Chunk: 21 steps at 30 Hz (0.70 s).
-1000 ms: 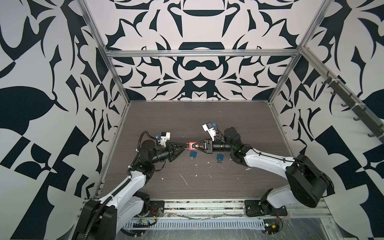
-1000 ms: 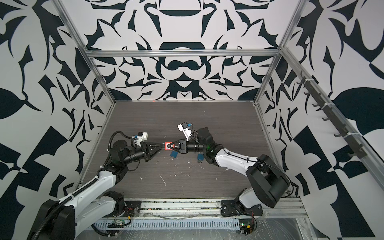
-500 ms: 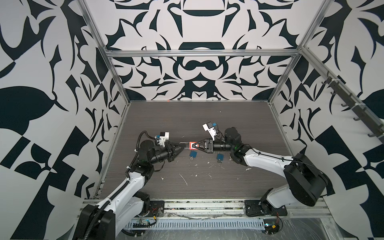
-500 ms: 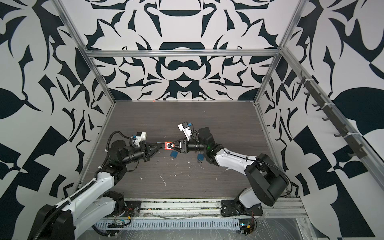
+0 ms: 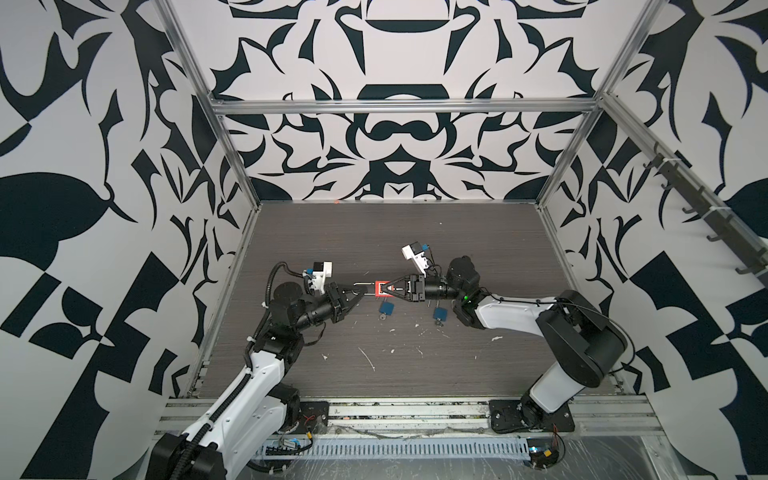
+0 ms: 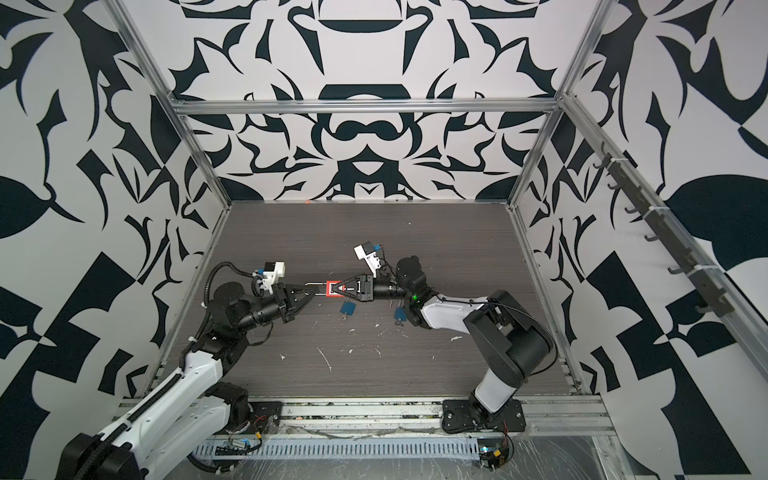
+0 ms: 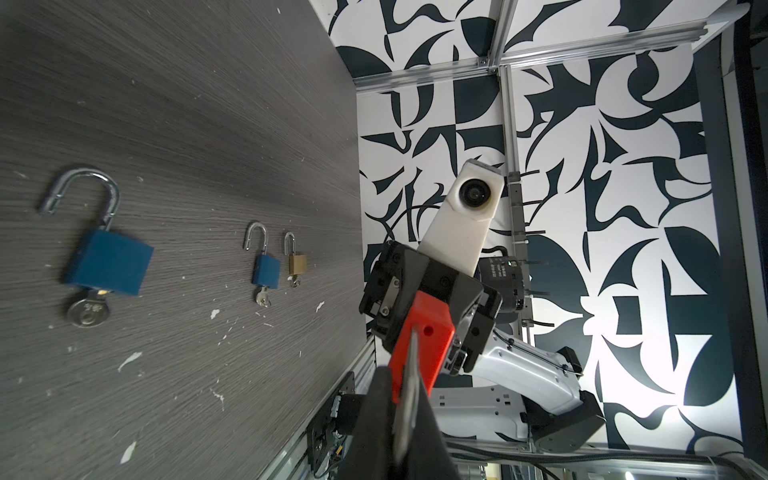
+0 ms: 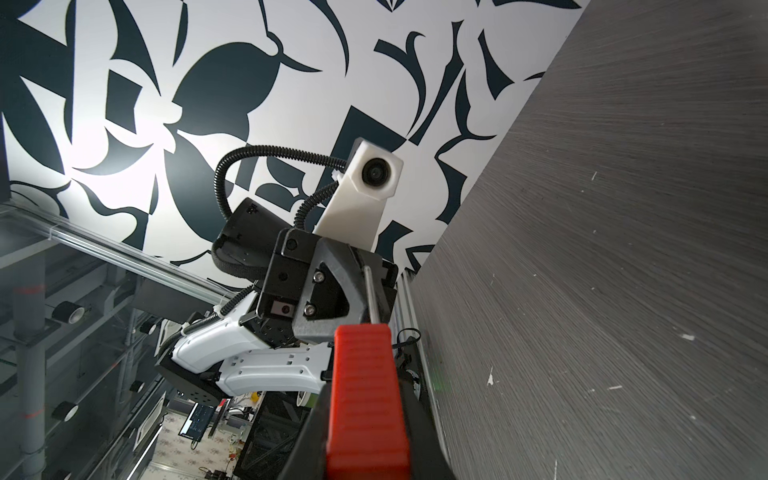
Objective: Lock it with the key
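The shackle's loose end sits beside the red padlock's hole, so next my left gripper opens, retakes the shackle (image 7: 409,392) and turns it in line before closing it.
A red padlock (image 5: 381,288) hangs above the table between both arms. My right gripper (image 5: 387,289) is shut on its red body (image 8: 360,386), a dark finger on each side. The silver shackle (image 5: 362,286) points left, and my left gripper (image 5: 358,296) is shut on it. In the left wrist view the shackle (image 7: 409,386) shows edge-on between the black fingers (image 7: 376,415), with the red body (image 7: 424,336) just beyond. A key for the red padlock is hidden; the only keys in view sit in padlocks on the table.
Below the held lock an open blue padlock (image 5: 386,308) with a key (image 7: 88,318) lies on the table. A second blue padlock (image 7: 266,272) and a brass one (image 7: 297,262) lie further right, both open. White flecks dot the table. The metal frame rails (image 5: 232,291) stand close on the left.
My left gripper's jaws have closed onto the shackle and the arm has drawn slightly left. The right gripper and the red padlock have shifted slightly left and back.
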### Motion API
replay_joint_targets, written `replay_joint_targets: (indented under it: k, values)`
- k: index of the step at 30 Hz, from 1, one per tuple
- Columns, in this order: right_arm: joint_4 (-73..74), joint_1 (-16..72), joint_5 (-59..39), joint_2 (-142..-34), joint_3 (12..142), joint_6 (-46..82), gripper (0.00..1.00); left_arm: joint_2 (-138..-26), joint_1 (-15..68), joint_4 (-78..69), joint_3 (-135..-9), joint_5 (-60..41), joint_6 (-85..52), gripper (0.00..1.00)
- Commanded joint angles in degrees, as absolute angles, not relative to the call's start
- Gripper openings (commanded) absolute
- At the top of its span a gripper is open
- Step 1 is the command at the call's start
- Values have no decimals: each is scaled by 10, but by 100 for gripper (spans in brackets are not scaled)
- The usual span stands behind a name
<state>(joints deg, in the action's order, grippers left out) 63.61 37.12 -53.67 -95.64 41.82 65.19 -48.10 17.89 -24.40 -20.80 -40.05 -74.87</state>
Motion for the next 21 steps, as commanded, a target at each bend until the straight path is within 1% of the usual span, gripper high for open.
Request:
replay_joint_targets:
  k: [1,5,6,8,10,14,19,21]
  values:
    - [709,359,-508,-984,424,720,0,-463,183,-291,-229,-441,-728,0]
    - [741,354,-512,-998,430,751,0,-462,183,-263,-244,-449,-710,0]
    - [743,350,-515,-999,430,756,0,-460,182,-240,-251,-448,-698,2]
    - [751,341,-520,-999,424,767,0,-454,182,-196,-266,-441,-671,11]
    - [759,333,-528,-998,417,775,0,-450,181,-178,-276,-439,-658,16]
    - [756,326,-545,-999,412,776,0,-460,179,-173,-287,-443,-654,17]
    - [771,326,-546,-1008,409,782,0,-474,179,-209,-276,-444,-674,18]
    - [784,327,-548,-1012,409,790,0,-472,179,-207,-275,-442,-673,21]
